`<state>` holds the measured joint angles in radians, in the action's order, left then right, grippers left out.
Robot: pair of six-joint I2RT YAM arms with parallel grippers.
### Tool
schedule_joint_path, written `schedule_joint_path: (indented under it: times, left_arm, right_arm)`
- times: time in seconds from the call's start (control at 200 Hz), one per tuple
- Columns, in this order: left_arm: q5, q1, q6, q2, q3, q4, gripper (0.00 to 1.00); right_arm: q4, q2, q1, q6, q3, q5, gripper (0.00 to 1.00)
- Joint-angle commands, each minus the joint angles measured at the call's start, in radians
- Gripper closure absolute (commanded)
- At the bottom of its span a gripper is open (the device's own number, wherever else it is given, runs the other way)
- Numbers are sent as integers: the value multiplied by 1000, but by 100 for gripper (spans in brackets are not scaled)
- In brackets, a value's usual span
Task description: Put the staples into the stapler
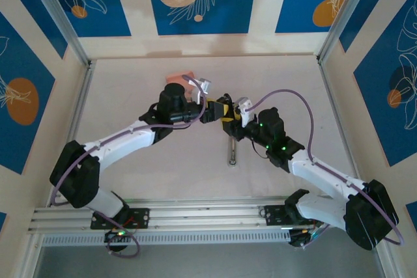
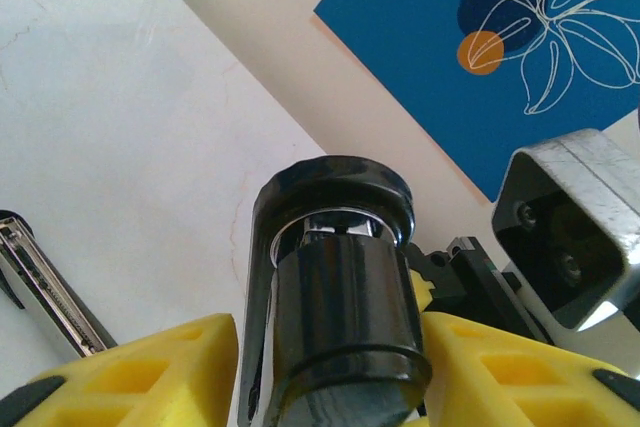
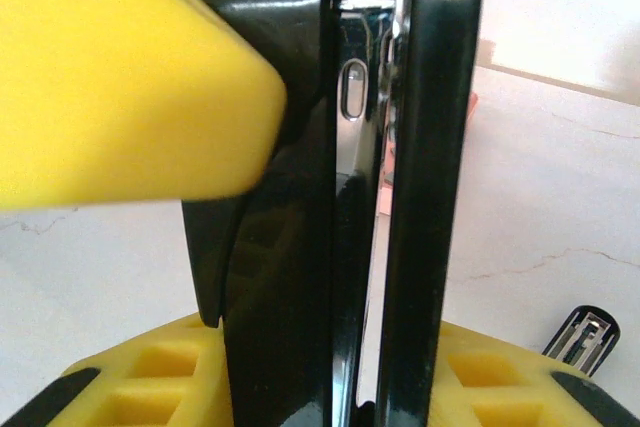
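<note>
Next, I open my right gripper, since it pinches the stapler's black cover and base together, then take the slim base (image 3: 428, 177) alone and swing it away from the cover.
The stapler (image 1: 222, 110) hangs above the middle of the table between both grippers. In the left wrist view its glossy black end (image 2: 340, 287) stands between my yellow pads (image 2: 150, 372), which press on both sides; the left gripper (image 2: 330, 357) is shut on it. In the right wrist view the stapler (image 3: 300, 247) shows edge-on, black with a silver strip, and the right gripper (image 3: 340, 377) is shut on it. In the top view the left gripper (image 1: 212, 114) and right gripper (image 1: 229, 118) almost touch. The staples are too small to make out.
A salmon-pink tray (image 1: 179, 77) sits on the table behind the left gripper. A second stapler, opened out flat (image 1: 232, 151), lies on the table just in front of the grippers, also visible as a metal rail (image 2: 45, 287) and an end piece (image 3: 585, 332). Aluminium rails border the table.
</note>
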<state>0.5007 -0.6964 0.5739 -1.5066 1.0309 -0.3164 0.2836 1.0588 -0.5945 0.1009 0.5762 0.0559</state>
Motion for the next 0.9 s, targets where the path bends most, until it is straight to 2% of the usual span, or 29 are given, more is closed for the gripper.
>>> schedule_joint_path:
  times: [0.0,0.125,0.31,0.375,0.48,0.565,0.72,0.895]
  left_arm:
    - [9,-15,10,-13,24,-42,51]
    - [-3,-17,12,-12,19,-45,55]
    - [-17,-15,-24,1,10,-42,81]
    - [-26,-11,-66,13,4,-33,87]
    - [-24,10,-151,32,-19,-22,90]
    - [23,35,-232,37,-19,14,92]
    - [101,49,-435,47,-12,88,94]
    - [205,50,-684,78,-24,151,95]
  right_arm:
    - [81,-3,-10,14,59,5,70]
    - [88,0,-16,7,62,3,70]
    - [72,0,-16,5,61,4,68]
    - [44,-8,-9,27,62,4,59]
    - [-58,-51,24,79,74,-29,36]
    - [-166,-116,100,120,92,-136,28]
    - [-308,-181,270,226,137,-436,26]
    - [-547,-89,293,278,292,-517,29]
